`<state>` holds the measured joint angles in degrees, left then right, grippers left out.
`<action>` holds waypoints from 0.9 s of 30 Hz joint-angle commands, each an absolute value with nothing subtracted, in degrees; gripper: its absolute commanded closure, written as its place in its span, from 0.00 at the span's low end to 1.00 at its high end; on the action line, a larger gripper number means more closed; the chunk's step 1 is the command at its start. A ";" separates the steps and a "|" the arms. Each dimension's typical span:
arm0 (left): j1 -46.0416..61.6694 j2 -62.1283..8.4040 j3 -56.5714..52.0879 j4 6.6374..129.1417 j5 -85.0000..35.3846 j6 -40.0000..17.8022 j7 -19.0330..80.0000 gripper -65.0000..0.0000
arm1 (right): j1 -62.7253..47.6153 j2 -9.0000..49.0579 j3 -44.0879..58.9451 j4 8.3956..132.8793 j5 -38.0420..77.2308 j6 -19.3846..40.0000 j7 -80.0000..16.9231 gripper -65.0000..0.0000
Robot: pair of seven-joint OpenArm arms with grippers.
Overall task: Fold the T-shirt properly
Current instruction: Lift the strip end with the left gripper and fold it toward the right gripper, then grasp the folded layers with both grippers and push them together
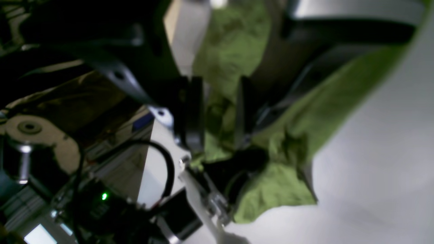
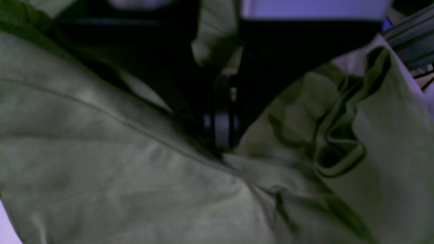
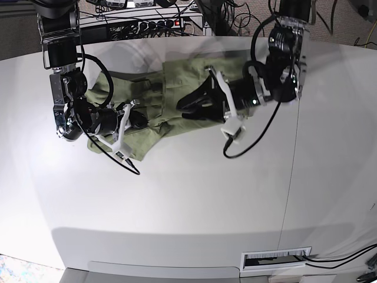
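Note:
Next, I let go of the pinched cloth with my right gripper at the T-shirt's outer edge (image 3: 89, 114), the farthest from my left gripper.
The olive-green T-shirt (image 3: 194, 71) lies bunched on the white table (image 3: 177, 206) at the back centre-left, between the two arms. My left gripper (image 3: 182, 106) reaches in from the right of the base view, high over the shirt's middle. In the left wrist view its fingers (image 1: 193, 112) stand apart, and crumpled T-shirt (image 1: 278, 189) shows in the gap of the left gripper (image 1: 218, 115). My right gripper (image 3: 140, 119) is at the shirt's near-left part. In the right wrist view the right gripper (image 2: 222, 135) is shut, with the T-shirt (image 2: 101, 169) pinched at its tips.
Cables and a power strip (image 3: 147, 26) run along the table's far edge. A black cable (image 3: 235, 150) loops down from the left arm onto the table. A slotted panel (image 3: 275, 257) sits at the front right edge.

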<state>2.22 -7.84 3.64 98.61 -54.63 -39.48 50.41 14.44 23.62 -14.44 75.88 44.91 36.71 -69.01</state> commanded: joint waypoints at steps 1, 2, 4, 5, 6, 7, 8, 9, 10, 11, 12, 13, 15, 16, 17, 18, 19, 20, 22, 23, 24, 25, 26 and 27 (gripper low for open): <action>1.19 -7.99 3.57 99.57 -56.21 -40.00 51.37 0.74 | 14.79 24.47 -14.55 76.18 42.85 36.45 -71.83 1.00; 0.93 -8.05 3.57 99.57 -56.69 -40.00 53.49 0.74 | 14.79 24.51 -14.52 76.18 42.83 36.47 -71.83 1.00; 1.13 -8.49 3.57 99.59 -58.63 -40.00 57.58 0.74 | 14.79 24.67 -14.52 76.18 42.83 36.45 -71.83 1.00; 1.41 -8.82 3.60 99.59 -59.70 -40.00 59.46 0.74 | 14.79 24.77 -14.52 76.18 42.85 36.45 -71.85 1.00; 1.80 -9.34 3.60 99.59 -60.86 -40.00 61.08 0.77 | 14.81 24.82 -14.52 76.18 42.83 36.47 -71.88 1.00; 2.20 -9.78 3.60 99.59 -61.76 -40.00 62.15 0.81 | 14.83 24.93 -14.52 76.20 42.87 36.47 -71.92 1.00; 2.68 -10.37 3.60 99.59 -61.78 -40.00 62.11 0.88 | 14.96 24.97 -14.52 76.20 43.05 36.49 -72.07 1.00; 3.05 -10.61 3.60 99.59 -61.73 -40.00 61.87 0.95 | 15.11 25.19 -14.52 76.44 43.42 36.49 -72.49 1.00; 3.40 -10.85 3.60 99.59 -61.73 -40.00 61.67 1.00 | 15.25 25.41 -14.52 77.10 43.97 36.49 -73.19 1.00; 3.66 -10.83 3.60 99.57 -61.69 -40.00 61.47 1.00 | 15.27 25.61 -14.50 78.19 44.12 36.49 -74.35 1.00; 3.84 -10.83 3.60 99.57 -61.19 -40.00 61.04 1.00 | 15.35 25.71 -14.44 79.77 44.12 36.47 -75.61 1.00; 3.95 -10.79 3.62 99.57 -59.55 -40.00 60.29 1.00 | 15.35 25.74 -14.13 81.60 44.12 36.47 -76.71 0.99; 4.14 -10.61 3.64 99.57 -54.63 -40.00 57.47 1.00 | 15.22 25.78 -12.64 84.88 43.92 36.47 -77.32 0.97; 4.14 -10.61 3.64 99.53 -51.96 -40.00 56.55 1.00 | 15.20 25.82 -11.55 85.65 43.68 36.47 -77.34 0.97; 4.14 -10.63 3.64 99.35 -49.89 -40.00 55.83 1.00 | 15.20 26.04 -10.48 86.04 43.68 36.47 -77.43 0.97; 4.14 -10.68 3.64 99.04 -48.45 -40.00 55.00 1.00 | 15.20 26.39 -9.41 86.30 43.75 36.45 -77.45 0.97; 4.12 -10.68 3.64 98.50 -47.05 -40.00 54.24 1.00 | 15.22 26.74 -8.25 86.50 43.72 36.47 -77.54 0.97; 4.12 -10.63 3.64 97.73 -45.98 -40.00 52.99 1.00 | 15.22 27.20 -7.03 86.70 43.90 36.45 -77.67 0.97; 4.10 -10.61 3.64 95.39 -44.47 -40.00 49.54 1.00 | 15.20 28.38 -4.62 86.74 44.73 36.47 -78.28 0.97; 4.10 -10.48 3.64 94.17 -43.59 -40.00 47.77 1.00 | 15.03 29.15 -3.40 86.74 45.28 36.47 -78.87 0.97; 4.08 -10.46 3.64 93.08 -42.52 -40.00 46.11 1.00 | 14.85 30.02 -2.26 86.74 45.95 36.47 -79.24 0.97; 3.97 -10.35 3.64 92.01 -41.45 -40.00 44.56 1.00 | 14.37 30.96 -1.23 86.74 46.57 36.47 -79.35 0.97; 3.92 -10.33 3.64 91.05 -40.34 -40.00 43.13 1.00 | 13.80 31.94 -0.40 86.74 47.13 36.49 -79.37 0.97; 3.92 -10.31 3.64 90.30 -39.03 -40.00 41.67 1.00 | 13.02 32.88 0.27 86.74 47.46 36.49 -79.42 0.97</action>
